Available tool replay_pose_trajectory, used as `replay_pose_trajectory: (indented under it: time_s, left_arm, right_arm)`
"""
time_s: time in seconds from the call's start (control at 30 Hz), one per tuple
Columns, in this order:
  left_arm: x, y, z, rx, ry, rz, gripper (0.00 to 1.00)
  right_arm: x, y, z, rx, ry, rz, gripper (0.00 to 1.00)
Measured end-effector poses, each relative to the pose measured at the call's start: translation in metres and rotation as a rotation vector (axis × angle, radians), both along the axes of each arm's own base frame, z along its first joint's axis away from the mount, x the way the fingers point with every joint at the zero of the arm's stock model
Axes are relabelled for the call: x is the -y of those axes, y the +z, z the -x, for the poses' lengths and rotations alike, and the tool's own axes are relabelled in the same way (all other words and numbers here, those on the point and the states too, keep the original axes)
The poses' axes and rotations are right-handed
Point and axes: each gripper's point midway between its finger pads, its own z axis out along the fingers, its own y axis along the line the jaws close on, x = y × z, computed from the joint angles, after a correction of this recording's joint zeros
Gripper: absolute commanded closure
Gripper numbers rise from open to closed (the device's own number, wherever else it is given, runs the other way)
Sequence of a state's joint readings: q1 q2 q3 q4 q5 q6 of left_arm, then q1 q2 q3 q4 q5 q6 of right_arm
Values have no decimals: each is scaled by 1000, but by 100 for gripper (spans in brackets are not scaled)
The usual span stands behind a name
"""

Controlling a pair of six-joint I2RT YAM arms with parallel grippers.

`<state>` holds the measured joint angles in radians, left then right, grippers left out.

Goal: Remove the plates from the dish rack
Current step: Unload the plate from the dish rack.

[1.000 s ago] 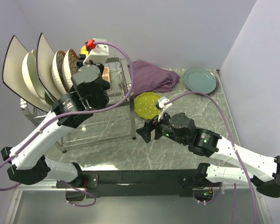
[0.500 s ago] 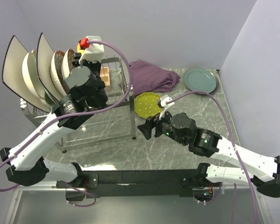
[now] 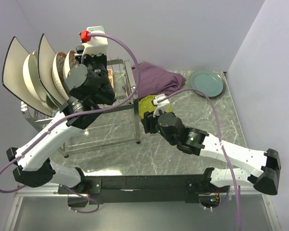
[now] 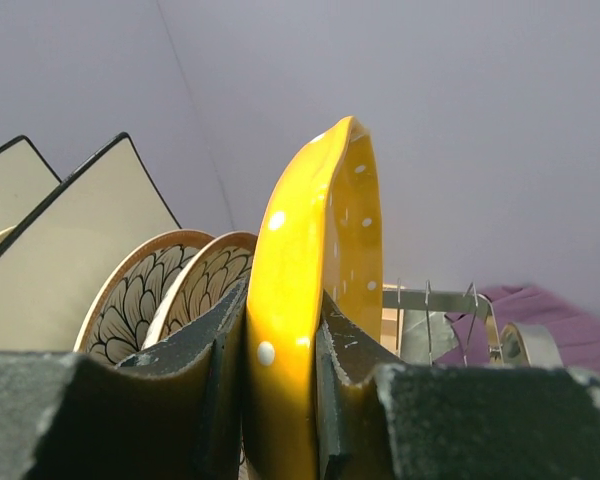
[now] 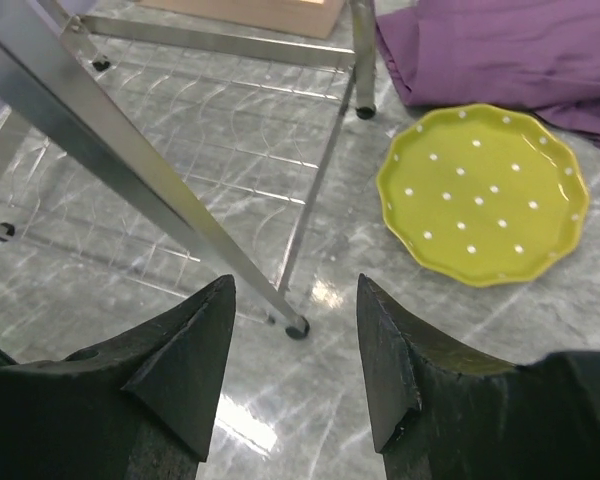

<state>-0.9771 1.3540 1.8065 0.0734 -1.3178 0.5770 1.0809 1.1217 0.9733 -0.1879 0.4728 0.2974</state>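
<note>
The robot's left gripper will hand the orange dotted plate, now held upright above the dish rack, over to the right gripper and let go of it above the marble beside the lime plate [image 3: 174, 102].
My left gripper [image 4: 285, 370] is shut on the rim of an orange dotted plate [image 4: 320, 260], held upright above the dish rack [image 3: 135, 120]. Beside it in the rack stand two brown-patterned plates [image 4: 140, 300] and white square plates [image 4: 80, 250]. The top view shows the white square plates [image 3: 17, 67], a round cream plate [image 3: 31, 77] and a patterned plate [image 3: 62, 67] upright in the rack. My right gripper [image 5: 295, 350] is open over the marble near the rack's front leg [image 5: 296, 327], nothing between its fingers. A lime dotted plate [image 5: 480, 195] lies flat on the table to its right.
A teal plate [image 3: 207, 83] lies at the back right. A purple cloth [image 3: 156, 79] is bunched behind the lime plate. A small wooden box [image 3: 109, 79] sits on the rack. The rack's slanted steel bar [image 5: 130, 170] crosses close to my right gripper.
My right gripper has moved left toward the rack's leg, and its jaws have narrowed. My left gripper has shifted up and back with the orange plate.
</note>
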Motion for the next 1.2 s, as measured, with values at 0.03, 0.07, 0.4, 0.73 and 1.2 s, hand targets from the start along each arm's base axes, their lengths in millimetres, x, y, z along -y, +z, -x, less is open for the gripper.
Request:
replay_pose_trajectory:
  time_s: [0.03,0.07,0.4,0.73,1.2]
  left_arm:
    - [0,2,0,3,1,5,99]
    - [0,4,0,6,0,9,99]
    - [4,28,10,62,-64,128,99]
    - [23,38,11,99,-234,237,99]
    - [108,35,33,84,-774,446,99]
  right_arm:
    - [-3,-1,-1,0,4,0,42]
    - [-8,-3,-2,-1,17,-2,42]
    - [-38,-13,8,-35,156,-21,43]
    - [-25,2,24,-39,201,-42,19]
    - [72,178,78,196,192,-556,0]
